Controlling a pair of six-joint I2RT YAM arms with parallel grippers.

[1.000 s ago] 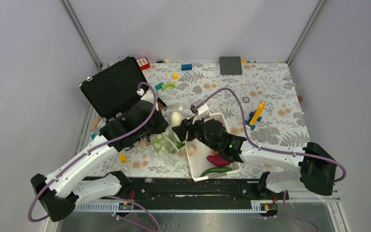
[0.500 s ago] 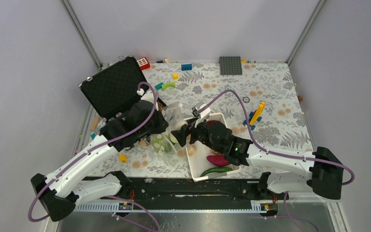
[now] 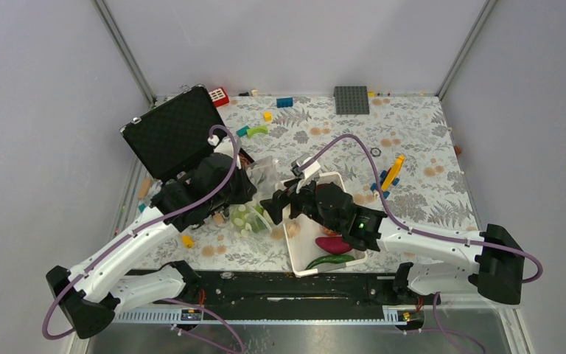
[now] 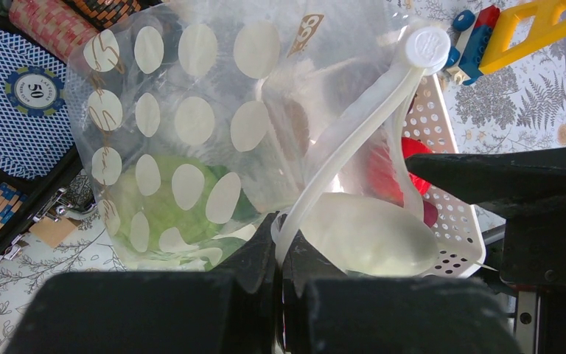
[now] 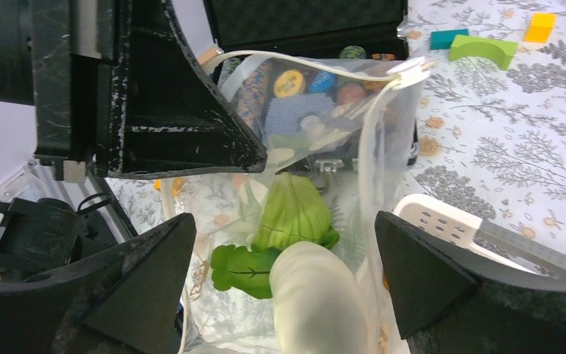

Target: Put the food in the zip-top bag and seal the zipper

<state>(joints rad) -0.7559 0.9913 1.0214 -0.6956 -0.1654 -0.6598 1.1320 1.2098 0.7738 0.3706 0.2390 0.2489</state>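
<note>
I see the white radish lying at the opening of the bag, so I should use my right gripper to pinch the bag's loose edge (image 5: 368, 166) and pull it up around the radish before getting more food.
The clear zip-top bag (image 3: 254, 212) hangs open between both arms. My left gripper (image 4: 280, 251) is shut on its mouth edge, pinching the zipper (image 4: 354, 133) strip. Inside the bag lie the green cabbage (image 5: 295, 210) and the white radish (image 5: 317, 295). My right gripper (image 5: 284, 280) stands wide open at the bag's mouth, with the radish loose between its fingers and touching neither. In the white basket (image 3: 339, 183) lie the purple sweet potato (image 3: 332, 243), the long green pepper (image 3: 330, 259) and a brown oval (image 3: 292, 229). A red tomato (image 4: 413, 151) shows through the plastic.
An open black case (image 3: 173, 133) with poker chips (image 4: 33, 81) stands just behind the bag at the left. Loose toy bricks, a grey baseplate (image 3: 351, 99) and a yellow toy (image 3: 390, 175) lie across the patterned cloth at the back and right.
My right gripper rose a little at the bag's mouth and opened wide, letting the radish go. The left gripper kept holding the bag's edge in place.
</note>
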